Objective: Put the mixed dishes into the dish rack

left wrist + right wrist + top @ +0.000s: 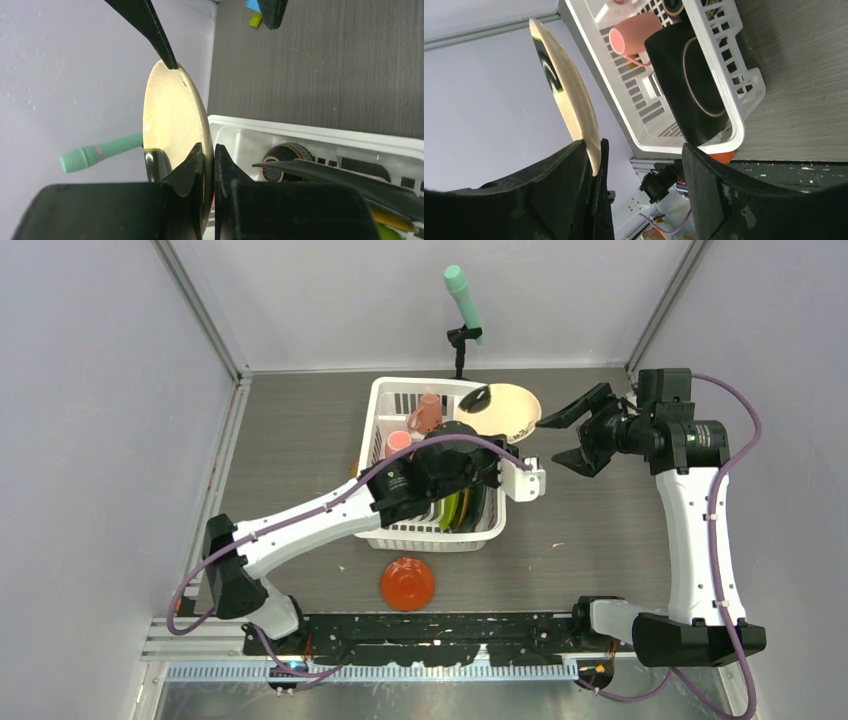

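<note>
My left gripper is going to release the cream plate, now held above the rack's far corner, so that it is on edge in the white dish rack [442, 504], up against the lime-green plate.
My left gripper [501, 438] reaches over the white dish rack [385, 400] and is shut on the near rim of the cream plate [512, 410], holding it tilted, face up, above the rack's far right corner. In the left wrist view the jaws [210, 167] pinch the plate [172, 115]. My right gripper [568, 438] is open, with one finger [574, 175] against the plate's opposite rim [569, 100]. The rack holds a dark teal plate [691, 85], a yellow plate [452, 510], a lime-green plate, two pink mugs [428, 412] and a small brown bowl [285, 160]. A red-orange dish [407, 583] lies on the table in front of the rack.
A mint-green cylinder [463, 298] on a black stand rises behind the rack, close to the held plate. Small coloured blocks [256, 19] lie on the table to the right. Grey walls close in the table on both sides and at the back.
</note>
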Available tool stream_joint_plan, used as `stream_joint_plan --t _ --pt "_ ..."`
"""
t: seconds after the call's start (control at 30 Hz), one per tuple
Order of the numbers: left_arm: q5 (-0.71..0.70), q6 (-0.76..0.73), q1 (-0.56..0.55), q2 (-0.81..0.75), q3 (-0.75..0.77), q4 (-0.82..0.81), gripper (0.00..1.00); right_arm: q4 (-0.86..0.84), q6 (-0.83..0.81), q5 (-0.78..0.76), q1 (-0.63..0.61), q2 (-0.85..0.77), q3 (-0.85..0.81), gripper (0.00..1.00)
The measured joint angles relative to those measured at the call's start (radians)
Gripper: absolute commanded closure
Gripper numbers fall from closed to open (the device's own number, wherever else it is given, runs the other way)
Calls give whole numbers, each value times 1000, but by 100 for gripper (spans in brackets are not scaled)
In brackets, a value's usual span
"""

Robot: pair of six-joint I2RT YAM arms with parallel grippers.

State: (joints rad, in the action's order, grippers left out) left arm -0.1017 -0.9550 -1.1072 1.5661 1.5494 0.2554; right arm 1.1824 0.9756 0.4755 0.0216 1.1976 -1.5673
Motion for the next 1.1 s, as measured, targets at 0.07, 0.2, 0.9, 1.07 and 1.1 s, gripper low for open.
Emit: stream_joint_plan --t 0.07,0.2,0.9,1.07,1.1 --pt "-58 61 -6 -5 -11 -37 100 -7 -3 -14 -1 0 -12 3" --pt "-208 229 -10 -42 -12 -71 100 29 -16 -130 0 -10 -40 0" --pt "-198 1402 360 -282 -80 279 100 34 -84 -492 0 -124 81 0" --pt "-157 1543 361 -282 -150 296 100 9 -83 -491 0 -124 112 0" --pt "-157 1574 361 -282 -161 299 100 6 -83 -490 0 -123 115 0"
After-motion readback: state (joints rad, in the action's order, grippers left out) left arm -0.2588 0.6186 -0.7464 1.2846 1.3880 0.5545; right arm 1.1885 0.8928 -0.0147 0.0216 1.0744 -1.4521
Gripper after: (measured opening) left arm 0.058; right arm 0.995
